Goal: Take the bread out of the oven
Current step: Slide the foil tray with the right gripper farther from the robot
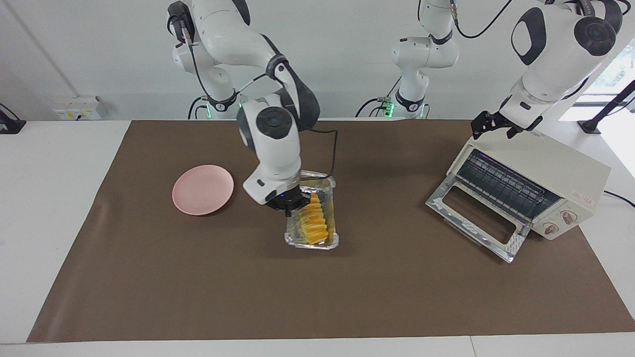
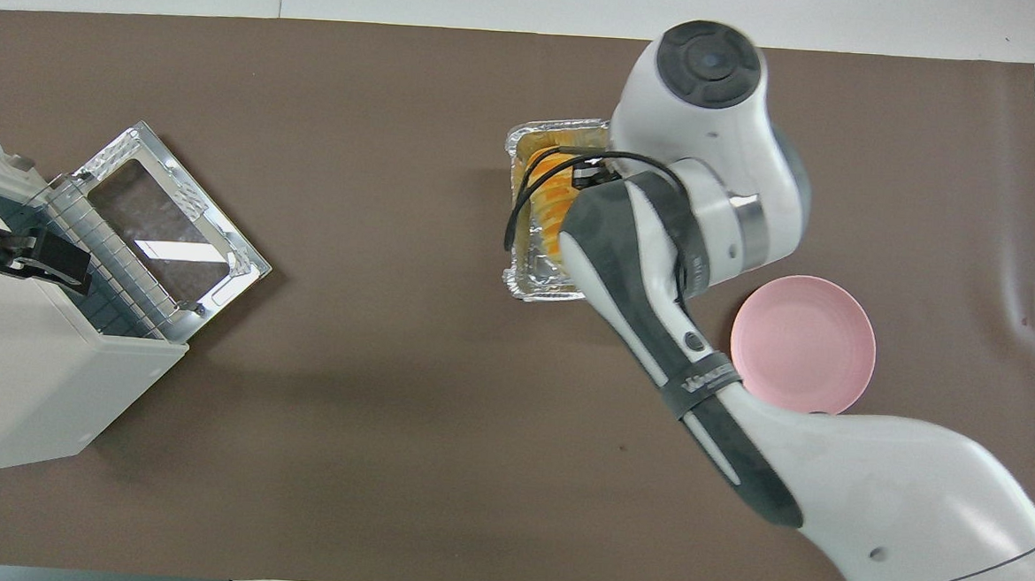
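I should let go of the foil tray of bread with my right gripper between the pink plate and the brown mat's top edge [image 2: 770, 166].
The bread [image 1: 315, 223], a ridged golden-yellow loaf, lies in a silver foil tray [image 1: 312, 244] in the middle of the brown mat. My right gripper [image 1: 287, 208] is shut on the tray's long rim, on the side toward the pink plate. In the overhead view the right arm covers that grip, and only the bread [image 2: 547, 190] and the tray [image 2: 535, 290] show beside it. The cream-white oven [image 1: 536, 173] stands at the left arm's end, its glass door [image 1: 471, 218] dropped open and its wire rack bare. My left gripper [image 1: 488, 126] hangs open over the oven's top and holds nothing.
A pink plate [image 1: 202, 189] lies on the mat toward the right arm's end, close beside the tray, and the right arm reaches over its edge in the overhead view. The oven's open door juts out over the mat toward the tray.
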`<control>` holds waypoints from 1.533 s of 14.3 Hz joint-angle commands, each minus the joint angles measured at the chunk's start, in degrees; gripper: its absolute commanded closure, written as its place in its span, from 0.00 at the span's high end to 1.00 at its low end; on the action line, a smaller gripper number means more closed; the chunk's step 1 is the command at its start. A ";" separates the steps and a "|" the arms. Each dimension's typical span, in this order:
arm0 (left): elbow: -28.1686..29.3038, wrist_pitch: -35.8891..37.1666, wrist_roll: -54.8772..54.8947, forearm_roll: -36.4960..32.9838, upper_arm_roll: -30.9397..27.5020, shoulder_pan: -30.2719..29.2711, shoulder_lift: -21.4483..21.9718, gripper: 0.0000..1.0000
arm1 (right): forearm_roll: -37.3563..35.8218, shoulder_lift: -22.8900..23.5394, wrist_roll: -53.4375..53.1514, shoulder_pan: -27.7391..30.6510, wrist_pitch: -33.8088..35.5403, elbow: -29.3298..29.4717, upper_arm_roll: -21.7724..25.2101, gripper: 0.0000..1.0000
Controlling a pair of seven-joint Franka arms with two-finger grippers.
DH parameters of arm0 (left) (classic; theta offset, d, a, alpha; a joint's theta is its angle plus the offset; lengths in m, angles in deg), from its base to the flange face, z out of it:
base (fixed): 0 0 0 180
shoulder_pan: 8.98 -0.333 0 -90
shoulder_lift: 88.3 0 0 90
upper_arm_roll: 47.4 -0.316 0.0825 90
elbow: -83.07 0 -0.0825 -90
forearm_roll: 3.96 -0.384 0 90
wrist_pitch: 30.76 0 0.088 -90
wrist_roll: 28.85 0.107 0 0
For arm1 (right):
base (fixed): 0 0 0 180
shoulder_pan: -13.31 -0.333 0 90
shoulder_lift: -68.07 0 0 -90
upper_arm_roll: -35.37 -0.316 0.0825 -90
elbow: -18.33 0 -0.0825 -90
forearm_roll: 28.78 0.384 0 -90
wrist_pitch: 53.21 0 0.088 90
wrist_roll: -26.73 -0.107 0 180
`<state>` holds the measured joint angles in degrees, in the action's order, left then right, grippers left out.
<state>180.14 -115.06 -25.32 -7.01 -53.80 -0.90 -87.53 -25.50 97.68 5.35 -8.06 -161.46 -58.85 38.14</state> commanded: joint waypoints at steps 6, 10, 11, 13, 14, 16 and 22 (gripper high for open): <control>-0.12 -0.43 0.16 -0.03 -0.02 -0.17 0.45 1.00 | 3.40 6.24 24.63 20.48 -2.65 2.65 -0.93 0.00; -0.12 -0.43 0.16 -0.11 -0.02 -0.17 0.45 1.00 | 3.49 8.79 25.33 21.80 -6.79 2.56 -0.93 0.00; -0.12 -0.43 0.16 -0.03 -0.02 -0.17 0.45 1.00 | 3.83 8.98 25.60 21.98 -8.01 2.47 -0.93 0.00; -0.12 -0.43 0.16 -0.03 -0.02 -0.17 0.45 1.00 | 4.63 8.98 25.60 21.46 -9.51 2.21 -0.93 0.00; -0.12 -0.43 0.16 -0.03 -0.02 -0.17 0.45 1.00 | 4.54 8.80 25.60 21.72 -11.17 1.43 -0.93 0.00; -0.12 -0.43 0.16 -0.03 -0.02 -0.17 0.45 1.00 | 4.45 8.54 25.60 21.55 -11.54 0.45 -0.84 0.00; -0.12 -0.43 0.16 -0.03 -0.02 -0.17 0.45 1.00 | 3.67 7.84 25.77 21.46 -10.76 -0.51 -0.76 1.00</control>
<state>180.14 -115.16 -25.32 -7.01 -53.80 -0.92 -87.53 -22.36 106.26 29.52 12.86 -171.90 -58.46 37.88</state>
